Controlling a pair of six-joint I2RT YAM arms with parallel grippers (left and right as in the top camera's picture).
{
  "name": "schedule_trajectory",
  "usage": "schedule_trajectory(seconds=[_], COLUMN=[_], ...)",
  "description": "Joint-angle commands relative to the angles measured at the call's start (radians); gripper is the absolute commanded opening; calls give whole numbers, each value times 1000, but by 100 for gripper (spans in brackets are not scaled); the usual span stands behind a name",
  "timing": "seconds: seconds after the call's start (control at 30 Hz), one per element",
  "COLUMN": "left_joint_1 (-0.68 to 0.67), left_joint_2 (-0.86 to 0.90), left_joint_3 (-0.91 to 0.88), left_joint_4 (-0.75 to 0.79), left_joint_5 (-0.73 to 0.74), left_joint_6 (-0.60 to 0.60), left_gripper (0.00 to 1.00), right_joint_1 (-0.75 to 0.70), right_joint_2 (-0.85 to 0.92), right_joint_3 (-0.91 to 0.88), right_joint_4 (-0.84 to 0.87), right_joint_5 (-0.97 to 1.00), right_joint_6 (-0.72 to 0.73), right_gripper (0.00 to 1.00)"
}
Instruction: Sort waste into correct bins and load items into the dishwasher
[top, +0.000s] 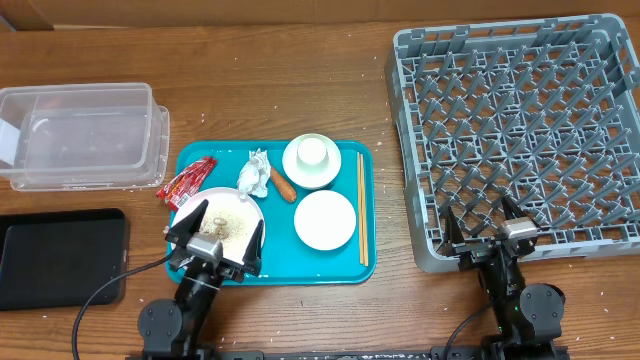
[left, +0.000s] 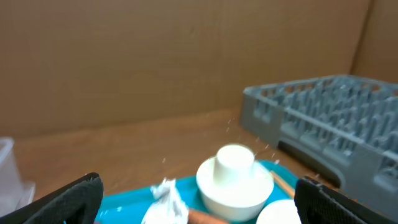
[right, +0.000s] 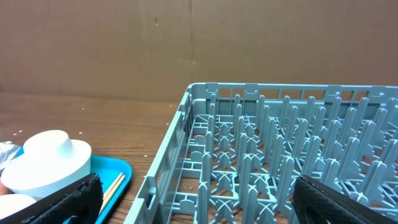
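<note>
Next, my left gripper will go to the plate with rice scraps and grab the plate's rim (top: 262, 214) facing the bowl beside the chopsticks.
On the teal tray (top: 345, 268) lie a plate (top: 246, 208) with rice scraps (top: 232, 224), a red wrapper (top: 186, 181) at its left edge, a white paper wad (top: 255, 172), a sausage (top: 283, 184), a bowl (top: 325, 219), a second bowl (top: 300, 170) with a cup (top: 314, 152) in it, and chopsticks (top: 362, 206). The clear tub (top: 85, 135) and black tray (top: 60, 257) are at the left, the grey rack (top: 520, 130) at the right. My left gripper (top: 214, 236) is open above the plate's near edge. My right gripper (top: 486, 232) is open over the rack's front edge. The left wrist view shows the cup (left: 234, 163) and wad (left: 168, 199).
A cardboard wall (left: 155, 56) stands behind the table. Bare wood (top: 300, 90) lies between the tub, the teal tray and the rack. The right wrist view shows the rack's pegs (right: 273, 162) and the chopsticks (right: 112, 186).
</note>
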Motion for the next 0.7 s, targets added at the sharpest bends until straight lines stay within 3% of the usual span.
schedule_trajectory(seconds=[0.0, 0.13, 0.27, 0.67], left_joint_1=[-6, -6, -6, -6], left_joint_2=[-10, 2, 94, 822], left_joint_3=[55, 177, 315, 1017], left_joint_4=[16, -108, -251, -806], left_joint_5=[2, -121, -127, -104], left_joint_6=[-37, -34, -27, -27], left_gripper=[100, 100, 100, 100], right_joint_1=[-2, -2, -2, -2], right_joint_2=[-11, -11, -11, -11], right_joint_3=[-10, -10, -10, -10], right_joint_4=[5, 5, 5, 5], right_joint_5=[-2, -2, -2, -2], right_joint_6=[-3, -3, -3, -3], right_gripper=[100, 100, 100, 100])
